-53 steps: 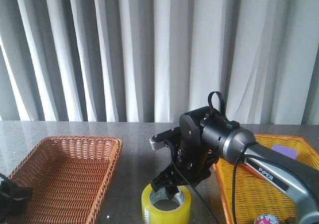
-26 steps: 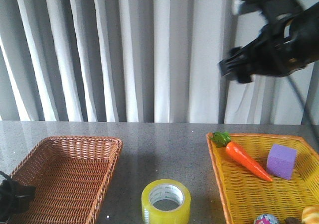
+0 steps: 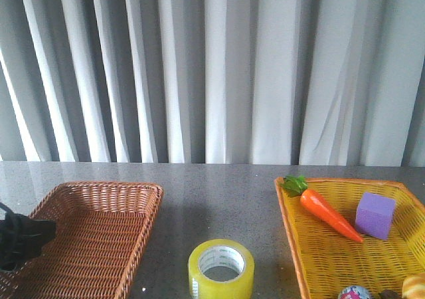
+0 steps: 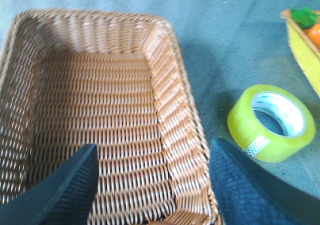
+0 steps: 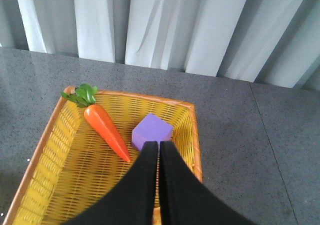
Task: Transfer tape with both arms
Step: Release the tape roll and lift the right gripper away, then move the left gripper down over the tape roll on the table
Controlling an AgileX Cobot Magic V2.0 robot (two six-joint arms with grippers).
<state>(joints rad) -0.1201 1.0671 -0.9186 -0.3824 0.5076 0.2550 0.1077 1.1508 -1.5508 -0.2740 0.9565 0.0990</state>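
Note:
I move my left gripper to the yellow tape next and close it on its side [image 3: 196, 266] [image 4: 244, 112] facing the brown wicker basket.
The tape [image 3: 221, 269] is a yellow roll with a white core. It lies flat on the grey table between the two baskets, and nothing touches it. My left gripper [image 4: 152, 145] is open and empty, hovering over the near end of the brown wicker basket [image 4: 187, 100], with the tape [image 4: 272, 122] off to one side. Only a black part of the left arm [image 3: 23, 238] shows at the front view's left edge. My right gripper [image 5: 159, 144] is shut on nothing, high above the yellow basket [image 5: 196, 130]. It does not appear in the front view.
The yellow basket [image 3: 292, 229] on the right holds a carrot [image 3: 325, 211], a purple cube [image 3: 375, 214] and small toys at its near edge. The brown basket [image 3: 149, 209] on the left holds nothing. Grey curtains hang behind the table.
My right arm rose from the tape, swung up to the right and left the front view. The tape stayed in place. The left arm edged slightly up and right.

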